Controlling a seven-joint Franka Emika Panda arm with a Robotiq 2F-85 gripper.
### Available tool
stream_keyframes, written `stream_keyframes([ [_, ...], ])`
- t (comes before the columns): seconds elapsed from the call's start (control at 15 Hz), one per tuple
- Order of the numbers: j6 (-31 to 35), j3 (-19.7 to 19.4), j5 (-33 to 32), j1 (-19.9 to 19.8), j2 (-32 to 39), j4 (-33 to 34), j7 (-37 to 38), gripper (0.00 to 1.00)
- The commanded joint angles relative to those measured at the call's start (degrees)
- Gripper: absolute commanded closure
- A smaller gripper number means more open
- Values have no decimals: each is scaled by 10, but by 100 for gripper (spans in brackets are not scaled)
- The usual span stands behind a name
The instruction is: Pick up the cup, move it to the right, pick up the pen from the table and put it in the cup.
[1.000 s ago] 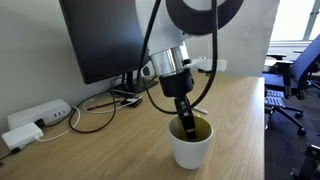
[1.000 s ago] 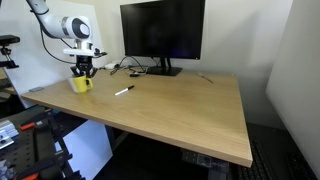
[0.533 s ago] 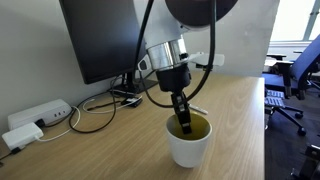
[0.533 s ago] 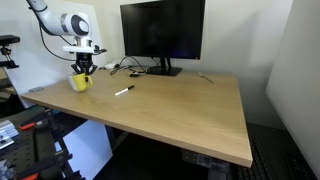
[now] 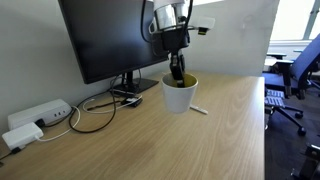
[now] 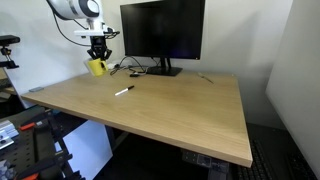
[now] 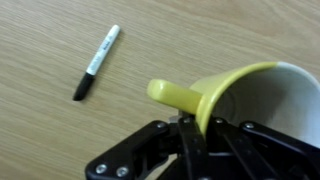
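Note:
I should let go of the cup on the bare table [image 5: 204, 95] just past the pen, toward the white partition.
My gripper [image 5: 177, 72] is shut on the rim of the cup [image 5: 180, 95], one finger inside and one outside, next to the handle. The cup hangs in the air above the table [image 5: 150, 140]. It shows small in an exterior view [image 6: 97, 67], lifted near the monitor's side, and fills the right of the wrist view [image 7: 255, 95], yellow-green with its handle pointing left. The pen [image 7: 97, 62], white with a black end, lies on the table below, also seen in both exterior views [image 6: 124, 91] [image 5: 199, 108].
A black monitor [image 5: 105, 35] stands on its stand behind the cup, with cables [image 5: 95, 110] and a white power strip [image 5: 40, 116] on the table. A white partition [image 6: 40, 50] stands beside the table. Office chairs [image 5: 295, 75] stand beyond the table's edge.
The gripper has lifted the cup off the table and carried it up and away toward the monitor; the pen still lies on the table.

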Motion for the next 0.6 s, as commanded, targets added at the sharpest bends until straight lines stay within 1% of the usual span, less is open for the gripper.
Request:
stream_keyframes([
  [0.0,-47,-27,13,-18,-55,1,53,97],
  [0.27,-81,-54,17,-43,-98,-1,102,97],
  [0.53,-95,-86,59,-84,-129,-6,132,97],
])
